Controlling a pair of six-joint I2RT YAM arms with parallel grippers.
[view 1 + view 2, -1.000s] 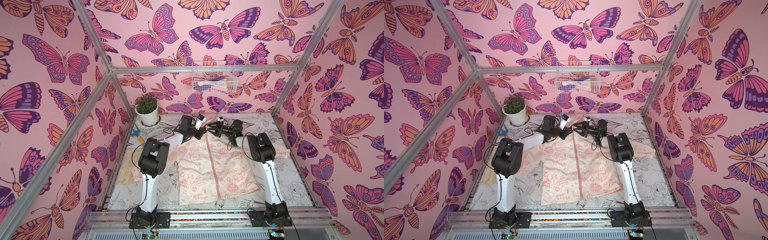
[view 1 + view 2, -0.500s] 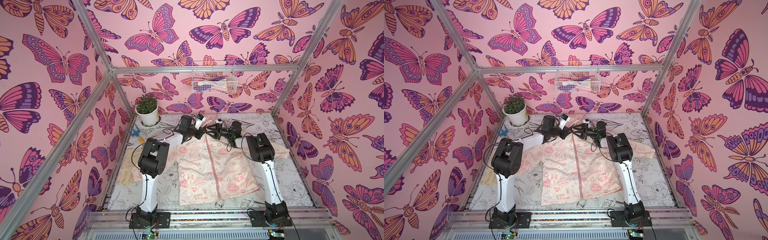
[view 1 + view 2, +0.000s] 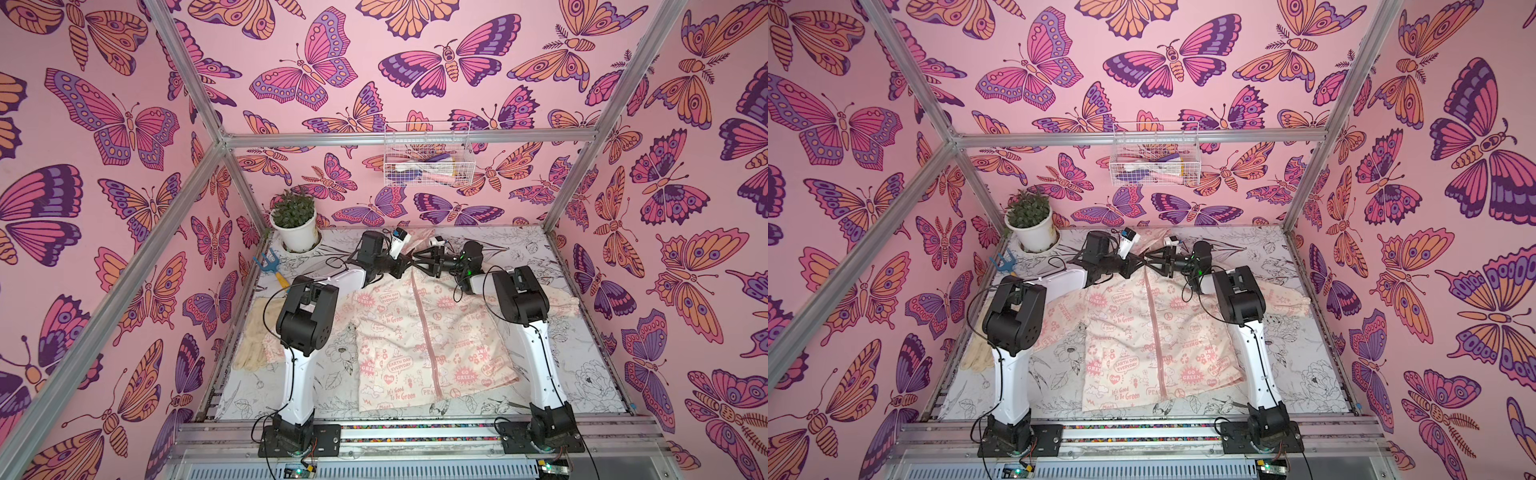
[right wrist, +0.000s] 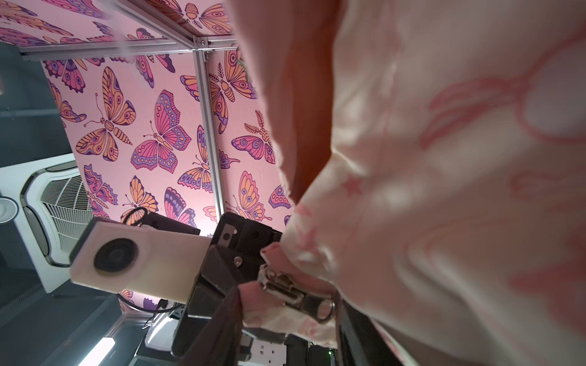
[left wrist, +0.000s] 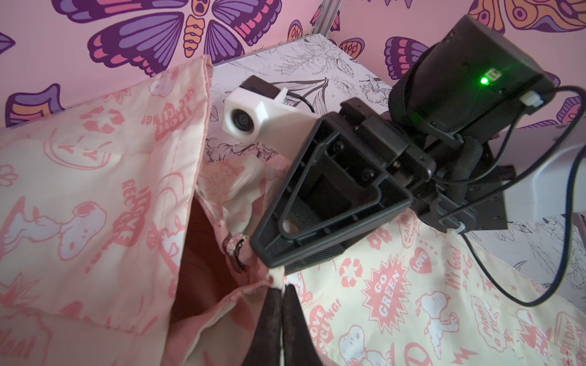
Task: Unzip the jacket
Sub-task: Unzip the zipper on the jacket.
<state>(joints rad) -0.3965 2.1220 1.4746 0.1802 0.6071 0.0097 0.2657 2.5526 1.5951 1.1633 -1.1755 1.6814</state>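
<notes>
My left gripper meets my right one where the collar bunches over the top of the zipper, so it should open and take the collar's edge (image 5: 246, 294) beside the straightened zipper.
The jacket (image 3: 419, 332) (image 3: 1142, 332) lies flat on the table, front up, its pink zipper (image 3: 426, 316) closed down the middle. Both grippers meet at the collar. My left gripper (image 3: 408, 263) (image 5: 282, 286) is shut, pinching the collar's edge beside the zipper top. My right gripper (image 3: 416, 262) (image 4: 285, 301) faces it. The metal zipper pull (image 4: 295, 293) (image 5: 237, 252) and a fold of collar fabric lie between its fingers, and the fingers are still closing on them. The hood (image 5: 95, 158) lies open behind the collar, showing dark pink lining.
A cream glove (image 3: 253, 340) lies at the left table edge by the left arm. A potted plant (image 3: 296, 226) and a small blue rake (image 3: 272, 266) sit at the back left. A wire basket (image 3: 428, 162) hangs on the back wall. The jacket's sleeves spread under both arms.
The right gripper's jaws widened a little and came back in around the zipper pull, shifting slightly at the collar. The left gripper and the jacket have stayed put.
</notes>
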